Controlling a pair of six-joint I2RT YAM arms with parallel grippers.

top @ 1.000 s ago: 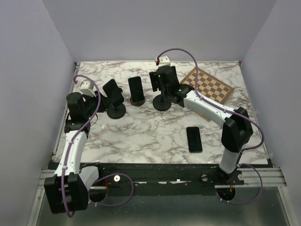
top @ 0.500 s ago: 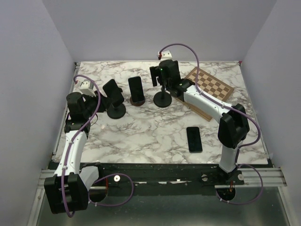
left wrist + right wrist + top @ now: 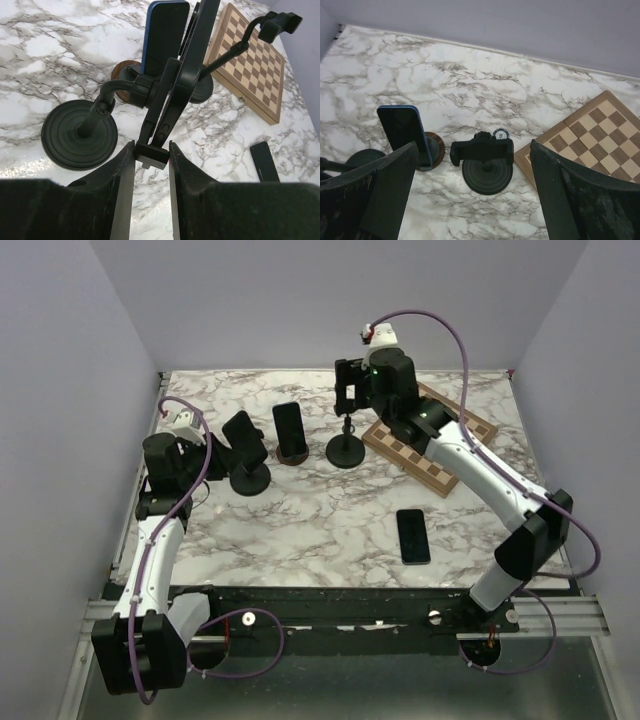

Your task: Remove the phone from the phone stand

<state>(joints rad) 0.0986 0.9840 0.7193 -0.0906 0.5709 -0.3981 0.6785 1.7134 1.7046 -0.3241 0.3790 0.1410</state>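
The robot's left gripper should release the stand holding the black phone on the bare marble (image 3: 322, 514) in front of the empty stand.
A black phone (image 3: 243, 437) sits tilted in the clamp of the left black stand (image 3: 248, 480). In the left wrist view it shows edge-on (image 3: 201, 45) above the stand's round base (image 3: 79, 134). My left gripper (image 3: 151, 151) is shut on the clamp's lower end (image 3: 152, 156), one finger touching each side. It also shows in the top view (image 3: 212, 446). My right gripper (image 3: 356, 390) is wide open and empty, raised above an empty black stand (image 3: 482, 151), and shows in its own wrist view (image 3: 473, 146).
A blue-edged phone (image 3: 289, 426) stands on a round wooden base (image 3: 434, 147) between the two black stands. Another phone (image 3: 413, 536) lies flat at the front right. A chessboard (image 3: 592, 135) lies at the right. A poker chip (image 3: 500, 134) sits behind the empty stand.
My right gripper has risen and moved right and back, off the empty stand's clamp. The left gripper and its stand have barely moved.
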